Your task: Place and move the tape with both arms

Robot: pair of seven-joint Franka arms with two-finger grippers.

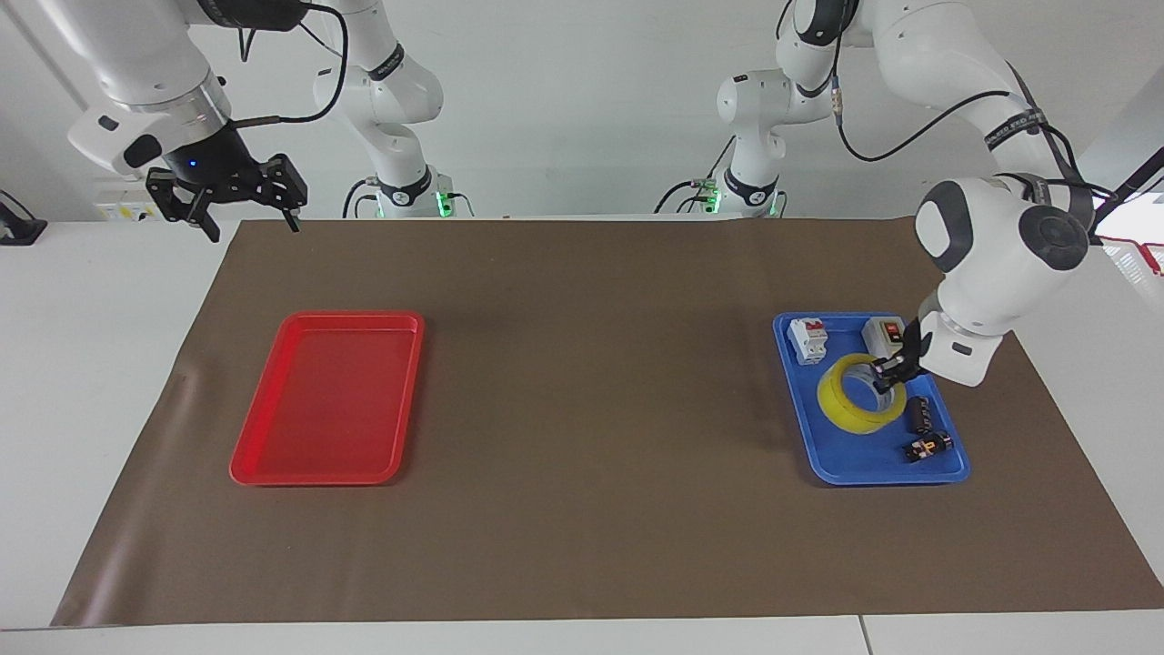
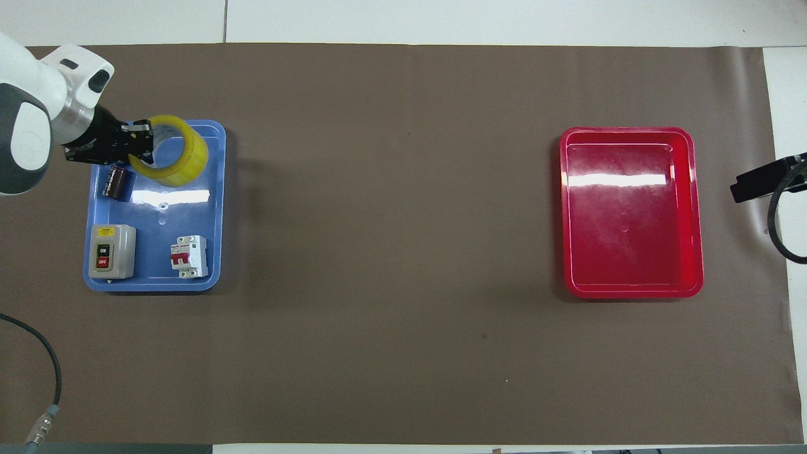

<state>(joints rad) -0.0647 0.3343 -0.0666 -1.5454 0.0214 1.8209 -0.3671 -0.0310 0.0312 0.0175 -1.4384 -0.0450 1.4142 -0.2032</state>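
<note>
My left gripper is going to release the yellow tape on the brown mat (image 2: 406,200) between the blue tray and the red tray.
The yellow tape (image 1: 857,407) (image 2: 175,157) hangs tilted just above the blue tray (image 1: 837,462) (image 2: 189,211), at the tray's end farther from the robots. My left gripper (image 1: 887,375) (image 2: 141,140) is shut on the tape's wall, one finger inside the grey core and one outside. At the right arm's end, my right gripper (image 1: 253,227) waits open and holds nothing, raised over the mat's edge by the red tray.
In the blue tray lie a grey on/off switch box (image 1: 884,337) (image 2: 111,251), a white circuit breaker (image 1: 808,340) (image 2: 190,256) and small black components (image 1: 918,415) (image 2: 117,183). A red tray (image 1: 327,400) (image 2: 630,214) sits toward the right arm's end. A brown mat covers the table.
</note>
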